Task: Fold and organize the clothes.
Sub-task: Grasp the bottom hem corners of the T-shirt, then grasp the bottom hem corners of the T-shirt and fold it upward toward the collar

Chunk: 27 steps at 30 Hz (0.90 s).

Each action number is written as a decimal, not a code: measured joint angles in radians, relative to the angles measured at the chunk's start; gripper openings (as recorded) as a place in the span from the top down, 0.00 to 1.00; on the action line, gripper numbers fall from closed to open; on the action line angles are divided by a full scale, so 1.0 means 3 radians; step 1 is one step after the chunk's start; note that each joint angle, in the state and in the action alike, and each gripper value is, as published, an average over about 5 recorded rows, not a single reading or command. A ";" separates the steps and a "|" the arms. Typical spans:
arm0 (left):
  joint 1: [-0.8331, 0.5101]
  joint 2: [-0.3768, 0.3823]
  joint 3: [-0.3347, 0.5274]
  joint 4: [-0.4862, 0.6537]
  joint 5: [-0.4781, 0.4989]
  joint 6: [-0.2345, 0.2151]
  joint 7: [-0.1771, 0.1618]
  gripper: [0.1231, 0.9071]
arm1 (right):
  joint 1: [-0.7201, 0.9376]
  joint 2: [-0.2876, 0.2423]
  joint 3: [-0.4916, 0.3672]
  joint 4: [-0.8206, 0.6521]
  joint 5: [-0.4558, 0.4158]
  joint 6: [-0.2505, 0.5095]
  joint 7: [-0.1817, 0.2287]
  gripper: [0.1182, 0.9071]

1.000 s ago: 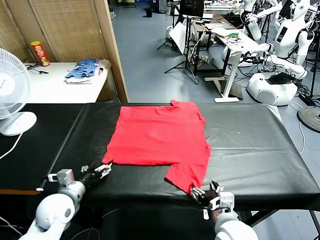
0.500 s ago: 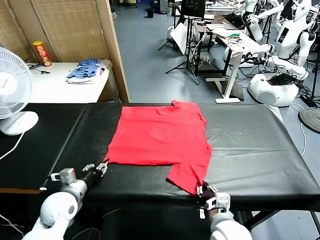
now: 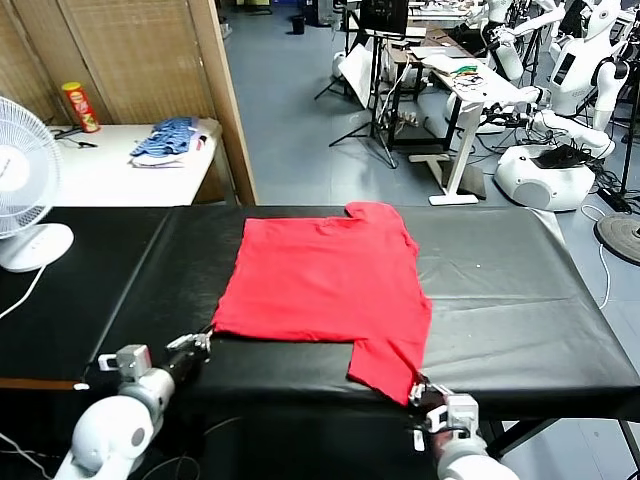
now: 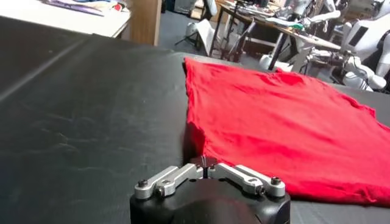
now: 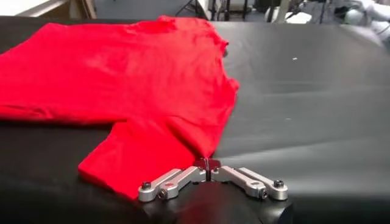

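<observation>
My right gripper will release the tip of the near sleeve on the red T-shirt's edge [image 3: 424, 293] [image 5: 233, 84] that is farthest from the white fan.
The red T-shirt [image 3: 320, 275] lies flat, plain side up, on the black table [image 3: 500, 290], with one sleeve reaching toward the near edge. My left gripper [image 3: 203, 341] is low at the near edge, shut on the shirt's near left corner. In the left wrist view its closed tips [image 4: 206, 162] meet the T-shirt's hem [image 4: 280, 122]. My right gripper [image 3: 419, 390] is shut on the tip of the near sleeve. The right wrist view shows the red cloth [image 5: 122, 73] running straight into its pinched tips [image 5: 208, 163].
A white fan [image 3: 20, 180] stands at the table's left end. Behind it, a white side table holds a blue-and-white striped pile [image 3: 170, 140] and a red can [image 3: 80, 107]. A wooden post [image 3: 225, 100] rises behind the table. Other robots [image 3: 560, 150] stand at the back right.
Both grippers have closed on the shirt's near edge and drawn back toward me. The shirt has slid slightly nearer and to the right, and the near sleeve is stretched out.
</observation>
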 joint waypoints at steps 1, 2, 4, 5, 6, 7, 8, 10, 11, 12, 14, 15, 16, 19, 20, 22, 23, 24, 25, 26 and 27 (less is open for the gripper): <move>0.0022 -0.0018 0.0004 -0.0043 0.0001 -0.0029 -0.0009 1.00 | 0.0031 -0.0033 0.0036 -0.0019 0.0053 0.0030 -0.0038 1.00; 0.0030 -0.0036 0.0010 -0.0072 0.0003 -0.0061 -0.0022 1.00 | 0.0072 -0.0070 0.0072 -0.0049 0.0105 0.0074 -0.0075 1.00; 0.0010 -0.0073 0.0027 -0.0097 0.0007 -0.0128 -0.0053 1.00 | 0.0188 -0.0154 0.0133 -0.0144 0.0199 0.0220 -0.0157 1.00; -0.0013 -0.0092 0.0037 -0.0098 0.0004 -0.0157 -0.0069 1.00 | 0.0262 -0.0201 0.0153 -0.0209 0.0239 0.0311 -0.0195 1.00; -0.0044 -0.0109 0.0046 -0.0092 0.0000 -0.0179 -0.0084 1.00 | 0.0346 -0.0250 0.0166 -0.0285 0.0279 0.0404 -0.0233 1.00; -0.0080 -0.0126 0.0055 -0.0080 -0.0005 -0.0196 -0.0096 1.00 | 0.0441 -0.0302 0.0171 -0.0370 0.0320 0.0497 -0.0270 1.00; -0.0120 -0.0142 0.0064 -0.0062 -0.0010 -0.0209 -0.0107 1.00 | 0.0546 -0.0355 0.0169 -0.0464 0.0361 0.0585 -0.0303 1.00; -0.0204 -0.0167 0.0083 -0.0011 -0.0012 -0.0222 -0.0123 1.00 | 0.0764 -0.0448 0.0146 -0.0658 0.0425 0.0730 -0.0356 1.00; -0.0245 -0.0174 0.0093 0.0019 -0.0009 -0.0227 -0.0127 1.00 | 0.0870 -0.0484 0.0128 -0.0752 0.0442 0.0786 -0.0377 1.00; -0.0285 -0.0177 0.0104 0.0052 0.0002 -0.0231 -0.0129 1.00 | 0.0970 -0.0513 0.0107 -0.0842 0.0451 0.0834 -0.0396 1.00; -0.0359 -0.0171 0.0127 0.0123 0.0041 -0.0238 -0.0126 1.00 | 0.1151 -0.0552 0.0059 -0.1010 0.0451 0.0908 -0.0428 1.00; -0.0394 -0.0164 0.0140 0.0163 0.0066 -0.0241 -0.0124 1.00 | 0.1232 -0.0565 0.0033 -0.1087 0.0449 0.0937 -0.0442 1.00; -0.0429 -0.0156 0.0153 0.0203 0.0093 -0.0244 -0.0120 1.00 | 0.1309 -0.0577 0.0005 -0.1165 0.0441 0.0962 -0.0456 1.00; -0.0532 -0.0131 0.0198 0.0330 0.0160 -0.0251 -0.0114 1.00 | 0.1532 -0.0603 -0.0091 -0.1392 0.0387 0.1018 -0.0508 1.00; -0.0567 -0.0123 0.0214 0.0375 0.0179 -0.0251 -0.0112 1.00 | 0.1600 -0.0608 -0.0124 -0.1464 0.0362 0.1034 -0.0524 1.00; -0.0641 -0.0105 0.0248 0.0467 0.0216 -0.0255 -0.0108 1.00 | 0.1730 -0.0612 -0.0190 -0.1604 0.0318 0.1067 -0.0555 1.00; -0.0681 -0.0095 0.0266 0.0514 0.0233 -0.0257 -0.0105 1.00 | 0.1792 -0.0611 -0.0223 -0.1673 0.0301 0.1083 -0.0568 1.00; -0.0721 -0.0086 0.0284 0.0561 0.0251 -0.0260 -0.0103 1.00 | 0.1852 -0.0608 -0.0257 -0.1740 0.0287 0.1097 -0.0581 1.00; -0.0763 -0.0078 0.0305 0.0608 0.0269 -0.0264 -0.0101 1.00 | 0.1913 -0.0603 -0.0292 -0.1809 0.0275 0.1111 -0.0596 1.00; -0.0809 -0.0072 0.0328 0.0659 0.0284 -0.0268 -0.0100 1.00 | 0.1970 -0.0597 -0.0327 -0.1875 0.0266 0.1123 -0.0611 1.00; -0.0855 -0.0069 0.0350 0.0711 0.0298 -0.0273 -0.0099 1.00 | 0.2023 -0.0591 -0.0359 -0.1936 0.0260 0.1133 -0.0627 1.00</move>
